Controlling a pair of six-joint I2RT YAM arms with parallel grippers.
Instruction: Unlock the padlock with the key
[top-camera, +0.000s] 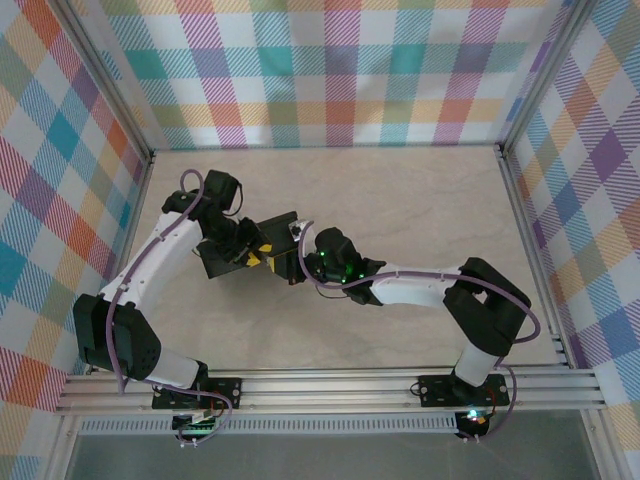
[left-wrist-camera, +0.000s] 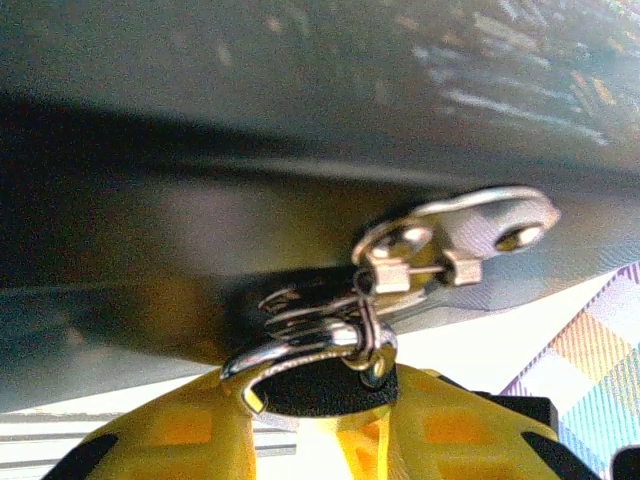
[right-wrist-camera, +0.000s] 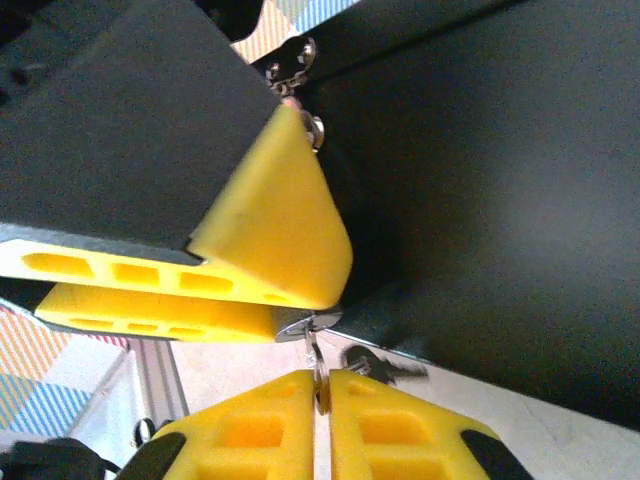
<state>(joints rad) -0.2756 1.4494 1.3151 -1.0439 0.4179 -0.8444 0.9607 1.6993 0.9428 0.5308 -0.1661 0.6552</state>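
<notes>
The key is pinched in my right gripper with the wrist rolled far over, so that gripper should open, back off, roll round and take the key's head (right-wrist-camera: 322, 388) again to turn it.
The padlock (left-wrist-camera: 320, 388), a tiny dark body with a silver shackle (left-wrist-camera: 295, 352), hangs through the metal hasp (left-wrist-camera: 480, 225) of a dark box (left-wrist-camera: 300, 120). My left gripper (left-wrist-camera: 320, 405) is shut on the padlock's body with its yellow fingers. In the right wrist view those left fingers (right-wrist-camera: 270, 230) sit at the upper left, with the padlock's silver underside (right-wrist-camera: 300, 325) showing below them. A key sticks out of that underside, and my right gripper (right-wrist-camera: 322, 390) is shut on it. A dark-headed key (right-wrist-camera: 385, 368) dangles from the ring beside my fingers.
In the top view both grippers, left (top-camera: 250, 256) and right (top-camera: 294, 264), meet at the dark box (top-camera: 212, 262) left of the table's middle. Beige tabletop (top-camera: 420, 200) lies open behind and to the right. Plaid walls (top-camera: 330, 70) close in three sides.
</notes>
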